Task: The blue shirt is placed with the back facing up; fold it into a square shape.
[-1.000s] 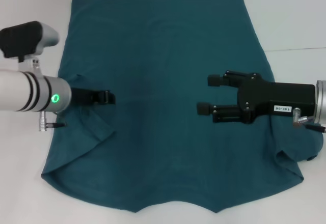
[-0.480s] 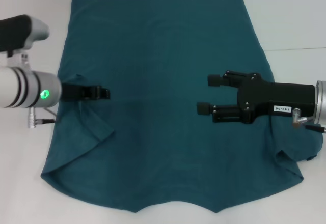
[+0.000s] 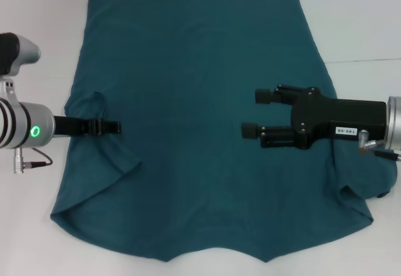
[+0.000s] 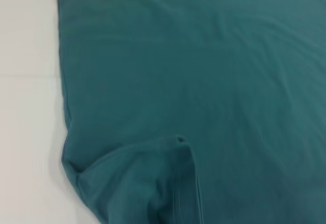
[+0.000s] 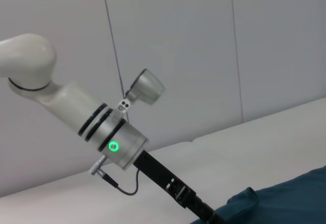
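The sleeve under my left gripper is bunched up near the shirt's side edge, so next I open my left gripper, grab the sleeve's cuff (image 3: 100,98) and pull it farther inward.
The blue shirt (image 3: 200,100) lies flat on the white table, plain side up, with its hem far from me and its neckline near me. Its left sleeve (image 3: 103,147) is folded inward, and the left wrist view looks down on that fold (image 4: 142,183). The right sleeve (image 3: 354,191) sticks out past the shirt's right edge. My left gripper (image 3: 116,127) hovers over the shirt's left edge, just above the folded sleeve, and holds no cloth. My right gripper (image 3: 254,113) hangs open over the shirt's right half with nothing between its fingers.
Bare white table (image 3: 37,226) surrounds the shirt on the left and right. The right wrist view looks across at the left arm (image 5: 109,137), with a grey panelled wall (image 5: 178,40) behind it and a corner of the shirt (image 5: 285,198).
My left arm has drawn back to the left, moving its gripper from the shirt's inner left part out to its edge. The right gripper has hardly shifted.
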Available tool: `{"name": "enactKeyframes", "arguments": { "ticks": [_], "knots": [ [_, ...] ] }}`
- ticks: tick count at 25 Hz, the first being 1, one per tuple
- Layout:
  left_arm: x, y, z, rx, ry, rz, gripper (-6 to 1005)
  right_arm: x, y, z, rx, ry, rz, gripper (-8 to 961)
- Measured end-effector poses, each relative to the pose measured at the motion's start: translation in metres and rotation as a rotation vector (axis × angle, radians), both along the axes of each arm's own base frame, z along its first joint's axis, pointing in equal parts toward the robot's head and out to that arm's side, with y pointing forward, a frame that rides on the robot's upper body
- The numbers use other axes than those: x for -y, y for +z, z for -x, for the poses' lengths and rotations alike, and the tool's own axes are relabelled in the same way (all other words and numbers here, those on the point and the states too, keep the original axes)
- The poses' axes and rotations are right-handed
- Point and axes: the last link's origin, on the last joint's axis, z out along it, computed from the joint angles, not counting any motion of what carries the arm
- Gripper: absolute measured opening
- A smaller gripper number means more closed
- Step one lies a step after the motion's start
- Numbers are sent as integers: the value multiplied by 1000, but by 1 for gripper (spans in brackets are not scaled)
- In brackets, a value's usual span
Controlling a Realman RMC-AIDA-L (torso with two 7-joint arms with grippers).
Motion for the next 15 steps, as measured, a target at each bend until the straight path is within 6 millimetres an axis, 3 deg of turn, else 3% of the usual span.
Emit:
{"name": "enactKeyframes", "arguments": {
  "ticks": [3,15],
  "knots": [
    [-1,-6,2,-9,6,1,786,-1,0,2,1,5,2,924],
    [-5,-23,5,-50,-2,-1,841,0,-1,1,0,1,4,925]
  ]
}}
